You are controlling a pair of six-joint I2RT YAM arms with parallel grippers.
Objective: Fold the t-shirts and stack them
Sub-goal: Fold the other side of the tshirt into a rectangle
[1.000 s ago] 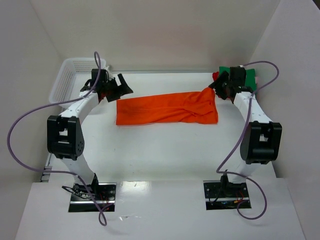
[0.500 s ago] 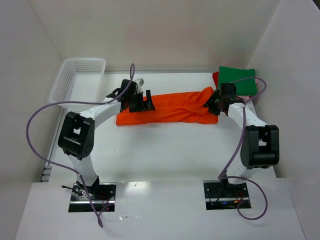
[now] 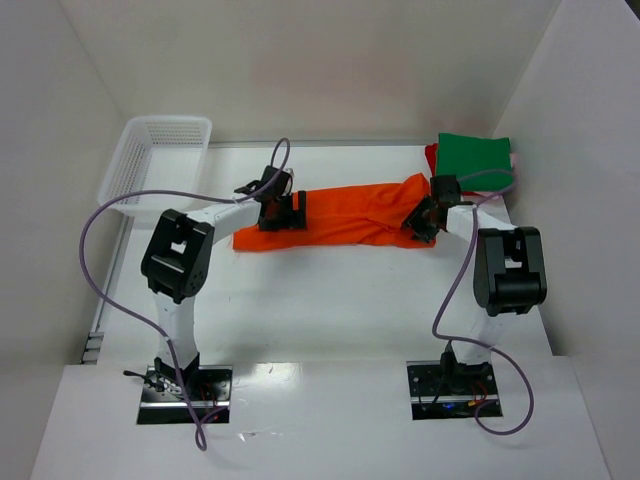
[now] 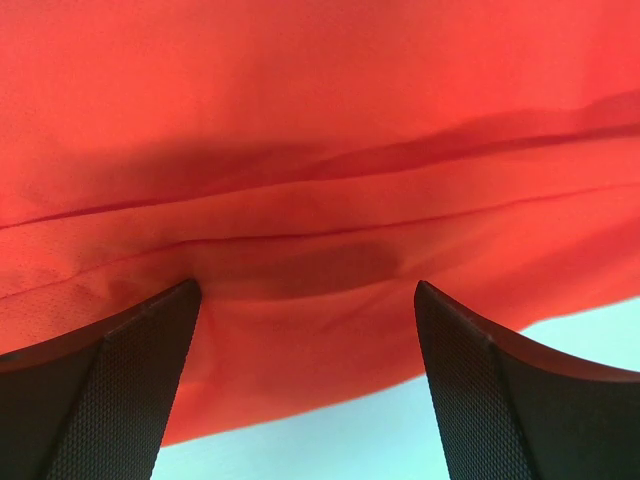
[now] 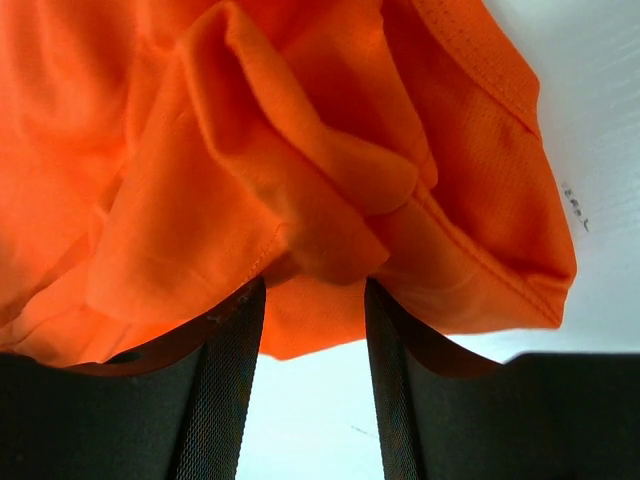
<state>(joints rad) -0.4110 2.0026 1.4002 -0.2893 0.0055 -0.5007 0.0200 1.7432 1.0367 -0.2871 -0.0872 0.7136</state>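
Note:
The bunched fold is crumpled toward the near edge of the orange t-shirt, so the robot's right hand should first pinch the fold's tip [image 5: 345,255] and pull it toward the t-shirt's far edge.
The orange t-shirt [image 3: 340,215] lies on the table as a long folded strip, running left to right. My left gripper [image 3: 285,212] is wide open over the strip's left part. In the left wrist view its fingers [image 4: 100,400] straddle the shirt's [image 4: 320,180] near edge, gripper [image 4: 305,330] empty. My right gripper [image 3: 420,222] is at the strip's right end. In the right wrist view it [image 5: 305,300] is open, with a bunched fold of the shirt [image 5: 300,180] between its fingertips [image 5: 230,380]. A folded green t-shirt [image 3: 475,160] lies on a red one [image 3: 431,155] at the back right.
A white mesh basket [image 3: 160,160] stands at the back left. White walls close in the table on the left, back and right. Purple cables loop from both arms over the table.
My left arm swung from beside the basket to the shirt's left part. My right gripper came down from near the green shirt to the strip's right end.

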